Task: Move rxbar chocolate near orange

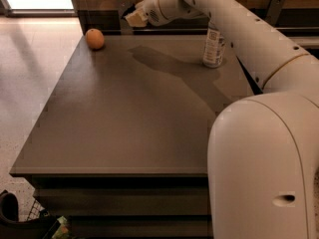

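My gripper has the rxbar chocolate in the air above the table's far edge. It will release it on the dark table's far edge (120, 43), beside the orange.
The orange (94, 38) sits on the dark table (124, 118) at its far left corner. My gripper (133, 16) hangs above the table's far edge, to the right of the orange and higher than it. It is shut on a thin dark piece, the rxbar chocolate (127, 9), which sticks out at the fingertips and is hard to make out against the dark wall. The bar is held in the air, apart from the orange.
A clear water bottle (213, 45) with a label stands upright at the far right of the table. My arm (239, 29) reaches over it. A dark wall panel runs behind the table. Pale floor lies to the left. Bags sit on the floor at front left.
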You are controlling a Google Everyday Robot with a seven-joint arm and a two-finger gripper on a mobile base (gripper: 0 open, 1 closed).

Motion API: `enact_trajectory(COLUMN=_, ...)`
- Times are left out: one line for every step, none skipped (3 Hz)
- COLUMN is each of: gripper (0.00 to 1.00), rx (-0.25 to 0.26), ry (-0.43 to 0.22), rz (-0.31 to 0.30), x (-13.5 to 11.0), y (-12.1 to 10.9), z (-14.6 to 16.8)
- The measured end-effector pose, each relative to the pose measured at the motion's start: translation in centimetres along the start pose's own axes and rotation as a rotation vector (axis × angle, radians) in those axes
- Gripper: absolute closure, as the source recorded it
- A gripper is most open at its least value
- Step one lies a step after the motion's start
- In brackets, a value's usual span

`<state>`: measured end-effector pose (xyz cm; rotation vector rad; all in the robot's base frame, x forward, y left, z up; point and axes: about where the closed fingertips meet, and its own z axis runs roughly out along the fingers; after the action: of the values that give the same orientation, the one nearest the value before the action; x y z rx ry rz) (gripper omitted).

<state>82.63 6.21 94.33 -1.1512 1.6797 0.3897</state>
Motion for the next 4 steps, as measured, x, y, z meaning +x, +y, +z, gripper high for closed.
enact_trajectory(gripper=1.0, rx=-0.016, ry=0.024, rz=0.061, x=0.8, y=1.3, z=2.2)
enact_trajectory(gripper=1.0, rx=-0.04, ry=0.006, rz=0.184, x=3.7, y=2.2, z=5.8)
enact_trajectory(gripper=1.0, rx=-0.039, ry=-0.027, rz=0.237, x=4.9, y=2.2, z=7.4)
enact_trajectory(gripper=0.78, rx=-0.044, ry=-0.028, rz=0.24, x=5.1, y=2.5, z=7.8)
